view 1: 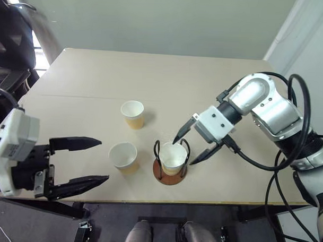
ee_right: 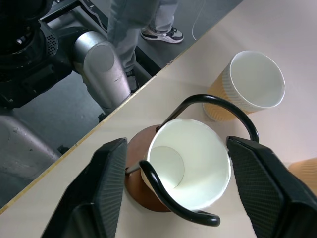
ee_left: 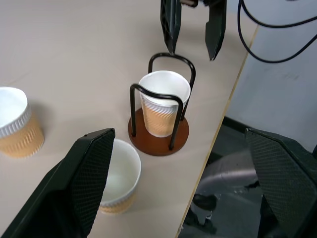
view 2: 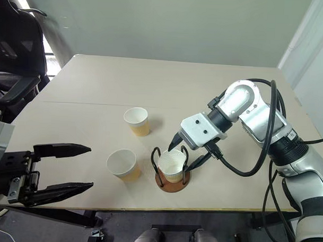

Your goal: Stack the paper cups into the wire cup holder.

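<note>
The loose paper cup beside the wire cup holder, facing the table's front edge, should next be grabbed by my left gripper at the near-side rim (view 1: 119,166) (ee_left: 138,180).
The wire cup holder (view 1: 170,174), a reddish-brown disc with two black wire loops, stands near the table's front edge. One paper cup (view 1: 173,157) sits upright inside it. My right gripper (view 1: 186,151) hovers just above that cup, open, with a finger (ee_right: 267,193) on either side of the rim and a gap to each. A second paper cup (view 1: 123,156) stands just left of the holder, and a third (view 1: 132,113) stands farther back. My left gripper (view 1: 103,161) is open and empty at the table's front left, pointing toward the nearer loose cup (ee_left: 119,178).
The beige table (view 1: 152,73) stretches back toward a wall. Its front edge runs close by the holder (ee_left: 158,136). A black chair (view 1: 10,36) stands at the far left. A person's legs and shoe (ee_right: 158,29) show on the floor beyond the table's edge.
</note>
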You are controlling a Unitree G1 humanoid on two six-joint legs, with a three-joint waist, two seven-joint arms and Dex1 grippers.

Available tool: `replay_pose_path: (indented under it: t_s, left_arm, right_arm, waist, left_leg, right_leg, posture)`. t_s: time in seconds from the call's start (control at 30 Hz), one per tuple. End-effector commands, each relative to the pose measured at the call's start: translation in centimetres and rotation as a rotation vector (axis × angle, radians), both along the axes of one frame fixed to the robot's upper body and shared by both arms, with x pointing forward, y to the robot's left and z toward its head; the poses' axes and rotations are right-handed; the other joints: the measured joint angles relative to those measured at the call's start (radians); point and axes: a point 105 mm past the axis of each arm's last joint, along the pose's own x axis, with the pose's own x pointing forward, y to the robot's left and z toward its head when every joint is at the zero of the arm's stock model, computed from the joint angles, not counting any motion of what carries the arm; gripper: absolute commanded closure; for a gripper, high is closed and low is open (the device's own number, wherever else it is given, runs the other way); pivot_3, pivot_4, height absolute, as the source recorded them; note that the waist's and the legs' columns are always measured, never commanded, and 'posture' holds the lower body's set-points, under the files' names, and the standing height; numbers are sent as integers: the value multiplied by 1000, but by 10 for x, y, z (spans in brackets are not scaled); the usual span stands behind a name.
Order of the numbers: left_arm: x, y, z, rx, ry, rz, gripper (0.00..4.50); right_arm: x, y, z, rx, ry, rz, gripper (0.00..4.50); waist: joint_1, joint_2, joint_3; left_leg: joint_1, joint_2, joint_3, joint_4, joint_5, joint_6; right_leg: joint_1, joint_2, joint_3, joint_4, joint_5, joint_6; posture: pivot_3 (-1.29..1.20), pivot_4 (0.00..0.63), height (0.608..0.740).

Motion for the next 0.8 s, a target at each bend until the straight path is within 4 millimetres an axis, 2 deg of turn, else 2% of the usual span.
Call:
replay_pose_path:
  t_s: [0.03, 0.13, 0.23, 0.33, 0.43, 0.5, 0.6, 0.7, 0.8]
  left_arm:
    - [6, 5, -6, 90, -8, 11, 0]
    - [12, 8, -21, 168, 52, -13, 0]
    - [20, 15, -40, 286, 102, -32, 0]
    - [34, 21, -52, 376, 84, -41, 0]
    - [46, 17, -55, 392, 45, -71, 0]
    - [51, 12, -52, 383, 28, -108, 0]
    - [56, 6, -46, 371, 23, -159, 0]
    - [57, 6, -47, 380, 49, -188, 0]
    - [60, 8, -51, 411, 60, -210, 0]
  right_arm:
    - [9, -14, 27, 58, -47, -78, 1462]
    - [8, -36, 51, 142, 38, -179, 1462]
    - [-2, -66, 77, 270, 193, -279, 1462]
    - [-12, -92, 88, 354, 287, -373, 1462]
    - [-18, -111, 83, 398, 325, -505, 1462]
    - [-20, -121, 73, 408, 330, -608, 1462]
    - [-25, -130, 60, 409, 343, -698, 1462]
    - [-27, -134, 54, 411, 338, -735, 905]
    - [-29, -139, 58, 430, 321, -758, 21]
  waist:
    - [2, 0, 0]
    - [8, 1, 0]
    - [16, 0, 0]
    - [16, -2, -1]
    - [19, -3, -2]
    - [18, -3, -1]
    - [19, -2, -1]
    - [12, -2, -1]
    - [10, -2, -1]
  left_leg:
    - [0, 0, 0, 0, 0, 0]
    - [-1, 0, 0, 0, 0, 0]
    - [-3, 0, 0, 1, -1, -1]
    - [-2, 0, 0, 1, -5, -3]
    - [0, 0, 0, 0, -6, -4]
    - [0, 0, 0, 0, -7, -5]
    - [-2, 0, 0, 0, -8, -6]
    - [-2, 0, 2, 0, -8, -6]
    - [-2, 0, 2, 0, -7, -4]
  right_leg:
    - [0, 0, 0, 0, 0, 0]
    - [0, 0, 0, -1, 0, 0]
    - [-1, 0, 1, -2, 0, -1]
    - [0, 0, 1, -1, -3, -1]
    - [1, 0, 0, -1, -5, 0]
    - [0, 0, 0, 0, -1, 7]
    - [2, 0, 0, 0, -1, 9]
    - [2, 0, 1, 0, -2, 10]
    - [2, 0, 1, 0, -5, 14]
  posture:
    - [0, 150, 740]
    - [0, 150, 740]
    - [0, 150, 740]
    - [0, 150, 740]
    - [0, 150, 740]
    - [0, 150, 740]
    - [0, 150, 740]
    - [0, 150, 740]
    - [0, 150, 740]
